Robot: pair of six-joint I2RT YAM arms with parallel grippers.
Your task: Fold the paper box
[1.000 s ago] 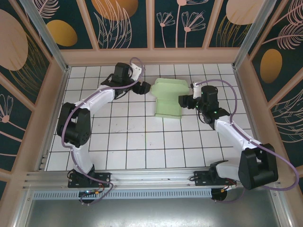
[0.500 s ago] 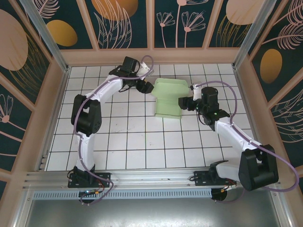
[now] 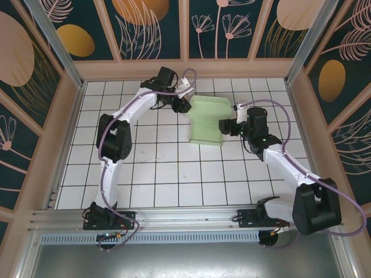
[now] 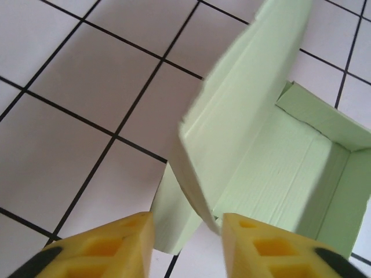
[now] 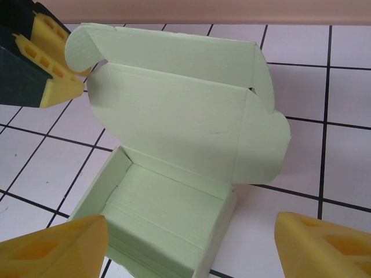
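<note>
The front flap's ear reaches between my left gripper's fingers beside the lid's ear. My left gripper will open, shift and pinch only the lid's ear (image 4: 173, 215).
The pale green paper box (image 3: 206, 123) sits on the white tiled floor at the back middle, its tray open and its lid standing up behind. My left gripper (image 3: 186, 105) is at the lid's left ear. In the left wrist view the gripper (image 4: 188, 234) has narrowed, and the ear's thin edge (image 4: 200, 202) runs down between its yellow fingers (image 4: 110, 246) with a gap still showing. My right gripper (image 3: 225, 125) is at the box's right side. It stands open (image 5: 191, 237), wide astride the tray's near corner (image 5: 174, 231) without touching it. The left fingers (image 5: 55, 81) sit by the rounded ear.
Wooden walls (image 3: 185, 68) ring the tiled floor (image 3: 162, 174), and the back wall is about one tile behind the box. Aluminium posts (image 3: 58, 43) stand at the back corners. A metal rail (image 3: 174, 215) carries both arm bases along the near edge.
My left arm has swung right and forward to the lid's left ear, and its jaws have narrowed around the card edge. The right gripper and the box have barely moved.
</note>
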